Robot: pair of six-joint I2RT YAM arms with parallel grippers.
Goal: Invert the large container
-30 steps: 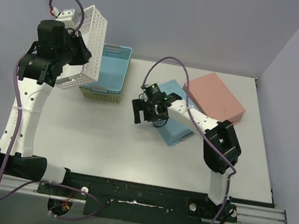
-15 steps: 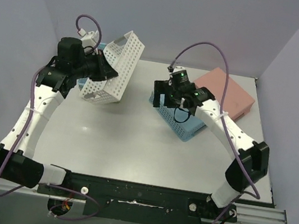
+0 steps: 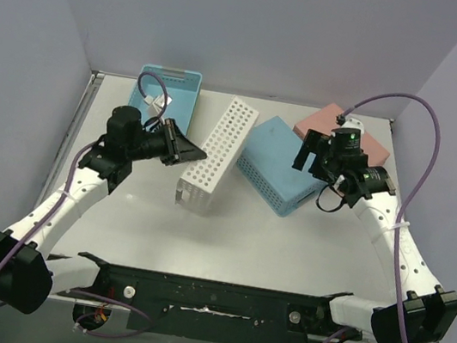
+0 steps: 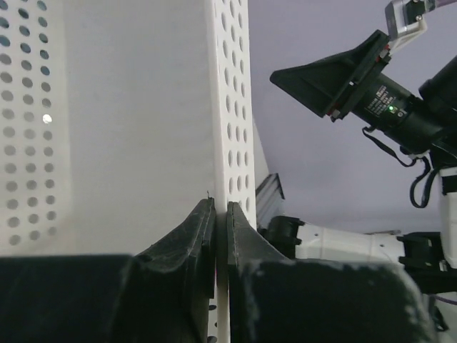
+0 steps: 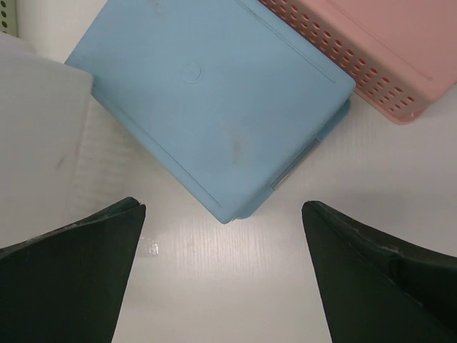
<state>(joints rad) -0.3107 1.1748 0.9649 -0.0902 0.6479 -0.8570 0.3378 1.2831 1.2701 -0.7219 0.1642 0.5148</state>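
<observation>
My left gripper is going to set the white container (image 3: 204,158) down upside down between the blue basket and the light-blue container and let go.
The large white perforated container (image 3: 214,154) is held up on its side above the table's middle, its holed wall facing up. My left gripper (image 3: 182,147) is shut on its rim. In the left wrist view the two fingers pinch the thin white wall (image 4: 230,107) at the gripper (image 4: 220,214). My right gripper (image 3: 305,153) is open and empty, above the table beside a light-blue container (image 3: 277,166) that lies bottom up. In the right wrist view the gripper (image 5: 221,211) hangs over bare table near that container's corner (image 5: 214,93). The white container shows at that view's left edge (image 5: 36,128).
A pink container (image 3: 375,153) lies bottom up at the back right and also shows in the right wrist view (image 5: 371,50). A blue basket (image 3: 167,92) sits upright at the back left. Grey walls close the table's left, back and right sides.
My left arm has swung the white container from the back left down to the table's middle. My right arm has pulled back to the right, off the light-blue container.
</observation>
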